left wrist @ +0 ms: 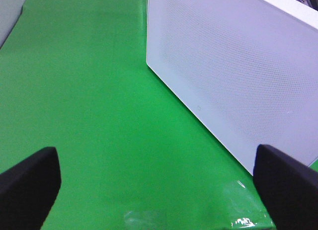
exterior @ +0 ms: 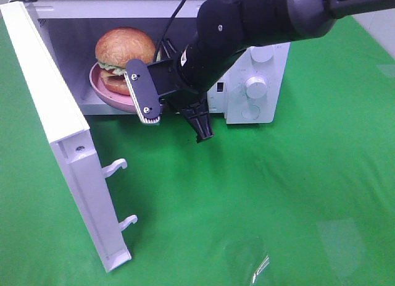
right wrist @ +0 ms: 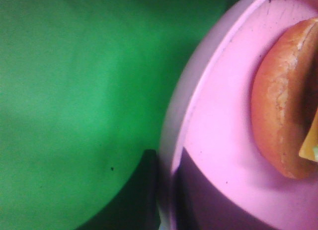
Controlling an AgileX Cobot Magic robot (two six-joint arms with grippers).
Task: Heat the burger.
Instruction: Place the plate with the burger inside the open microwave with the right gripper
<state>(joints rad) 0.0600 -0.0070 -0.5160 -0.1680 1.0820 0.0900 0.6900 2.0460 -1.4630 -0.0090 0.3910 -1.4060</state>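
Next, my right gripper lets go of the pink plate on the microwave's bottom (exterior: 126,75), just behind the oven's front edge.
The burger (exterior: 123,51) sits on a pink plate (exterior: 106,94) in the mouth of the open white microwave (exterior: 271,107), with the plate's front rim at the oven's front edge. My right gripper (exterior: 149,112) reaches in from the right and is shut on that rim. In the right wrist view the plate (right wrist: 223,115) fills the right half of the frame, the gripper (right wrist: 166,195) pinches its rim, and the bun (right wrist: 280,101) lies close by. My left gripper (left wrist: 159,185) is open over green cloth, holding nothing, next to the door's outer face (left wrist: 233,66). It is out of the exterior view.
The microwave door (exterior: 55,125) stands swung out to the left, with two latch hooks (exterior: 115,167) on its free edge. Knobs (exterior: 255,85) sit on the control panel at the right. Green cloth (exterior: 290,199) covers the table, with a shiny patch (exterior: 259,266) near the front.
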